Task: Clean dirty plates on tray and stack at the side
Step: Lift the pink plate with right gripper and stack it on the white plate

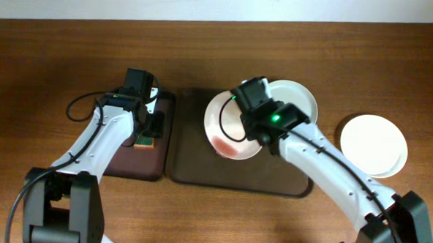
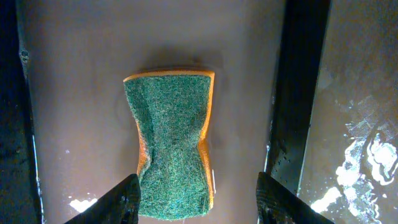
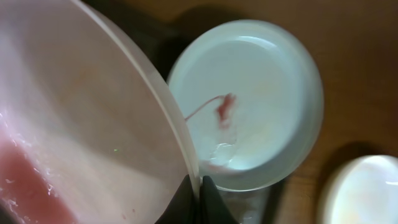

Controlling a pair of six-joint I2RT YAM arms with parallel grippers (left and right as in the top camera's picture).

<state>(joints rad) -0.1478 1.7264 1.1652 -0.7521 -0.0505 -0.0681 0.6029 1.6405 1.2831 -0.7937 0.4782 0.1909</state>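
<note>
The red-smeared pink plate, tilted above the large brown tray now, will be let go by my right gripper on top of the clean plate on the bare table (image 1: 373,146) (image 3: 381,210).
My right gripper (image 1: 259,125) is shut on the rim of a pink plate (image 1: 227,129) with a red smear, holding it tilted above the large brown tray (image 1: 236,174). In the right wrist view the fingers (image 3: 200,193) pinch that plate's edge (image 3: 81,124). A second plate (image 1: 301,99) with a small red smear (image 3: 261,99) lies at the tray's far right corner. A third plate (image 1: 373,145) sits on the table to the right. My left gripper (image 1: 146,133) is open, its fingers (image 2: 196,199) on either side of a green and orange sponge (image 2: 174,143).
The sponge lies on a smaller dark tray (image 1: 138,162) left of the large tray; its wet surface (image 2: 81,93) fills the left wrist view. The third plate also shows at the lower right of the right wrist view (image 3: 364,193).
</note>
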